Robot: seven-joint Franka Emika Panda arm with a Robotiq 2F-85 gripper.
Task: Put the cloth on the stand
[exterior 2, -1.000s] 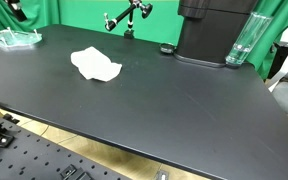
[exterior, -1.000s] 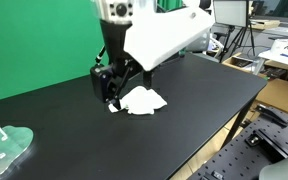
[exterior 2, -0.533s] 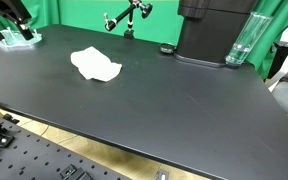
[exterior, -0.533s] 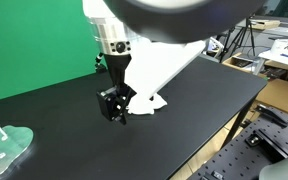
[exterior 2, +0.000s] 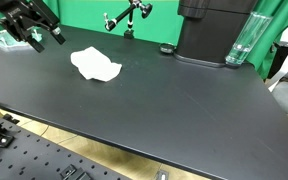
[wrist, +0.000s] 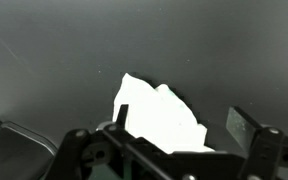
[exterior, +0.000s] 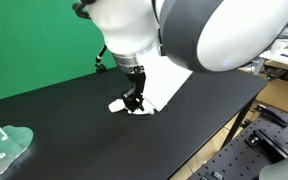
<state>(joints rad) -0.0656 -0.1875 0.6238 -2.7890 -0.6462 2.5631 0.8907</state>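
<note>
The robot's gripper will next move down to the middle of the white cloth (exterior: 137, 107) (wrist: 168, 120) and close there, so that the cloth's edges hang free.
The white crumpled cloth (exterior 2: 96, 65) lies flat on the black table, and the arm partly hides it in an exterior view (exterior: 116, 105). In the wrist view the cloth (wrist: 156, 112) shows between the two fingers. My gripper (exterior 2: 40, 32) is open and empty. It hangs above the table, a short way from the cloth and apart from it. It also shows in an exterior view (exterior: 134, 100) and in the wrist view (wrist: 182, 128). The clear stand (exterior: 6, 146) on a greenish base sits near the table's corner. In an exterior view the stand (exterior 2: 8, 38) is partly behind the gripper.
A black machine (exterior 2: 212, 30) and a clear bottle (exterior 2: 242, 40) stand at the table's far edge (exterior 2: 144, 50). A small black articulated holder (exterior 2: 126, 18) is behind the cloth. A green backdrop lies beyond. Benches with equipment (exterior: 274, 50) stand off the table.
The arm has swung and the gripper has come into an exterior view at the upper left, moving closer to the cloth. The cloth has not moved.
</note>
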